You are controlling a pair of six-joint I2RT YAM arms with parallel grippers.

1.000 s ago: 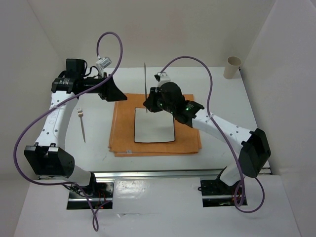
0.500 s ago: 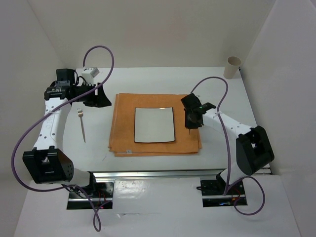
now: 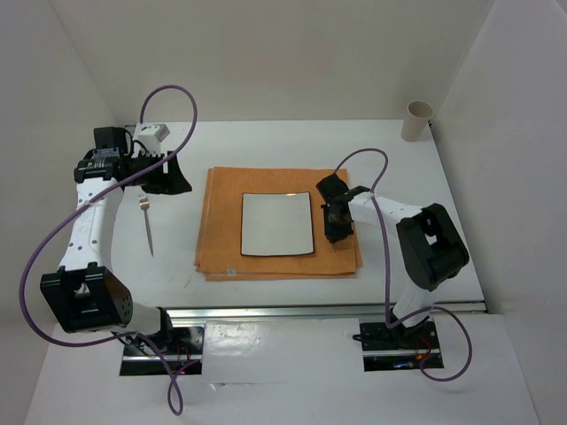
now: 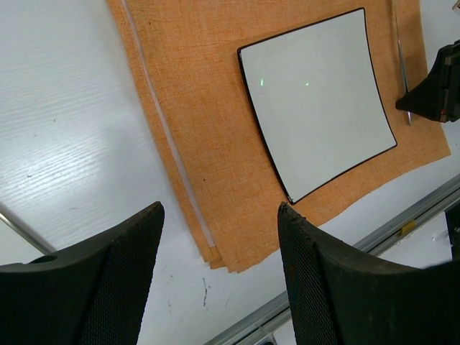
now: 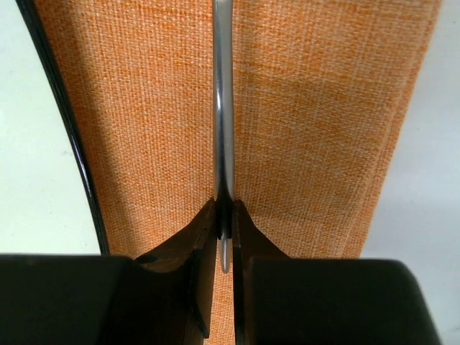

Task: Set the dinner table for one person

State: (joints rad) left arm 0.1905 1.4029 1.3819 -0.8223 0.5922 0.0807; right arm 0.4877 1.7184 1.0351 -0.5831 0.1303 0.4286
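Next, I lower my left gripper to the silver fork beside the orange placemat and grip the middle of the fork's handle (image 3: 149,232).
The white dinner table (image 3: 407,177) carries an orange placemat (image 3: 221,221) with a square white dark-rimmed plate (image 3: 277,223) on it. My right gripper (image 3: 335,220) is low over the placemat strip right of the plate. It is shut on a thin silver knife (image 5: 223,108), seen edge-on and lying along the cloth (image 5: 309,129). The knife also shows in the left wrist view (image 4: 401,57), beside the plate (image 4: 316,100). My left gripper (image 3: 166,175) is open and empty, held above the table left of the placemat (image 4: 208,108). A silver fork (image 3: 147,226) lies on the table below it.
A beige cup (image 3: 416,119) stands at the far right corner. An aluminium rail (image 3: 292,312) runs along the near edge. White walls close in on the left, back and right. Purple cables loop above both arms.
My right gripper has carried the knife from above the plate's far edge down to the placemat strip right of the plate. My left gripper has drawn back to the left.
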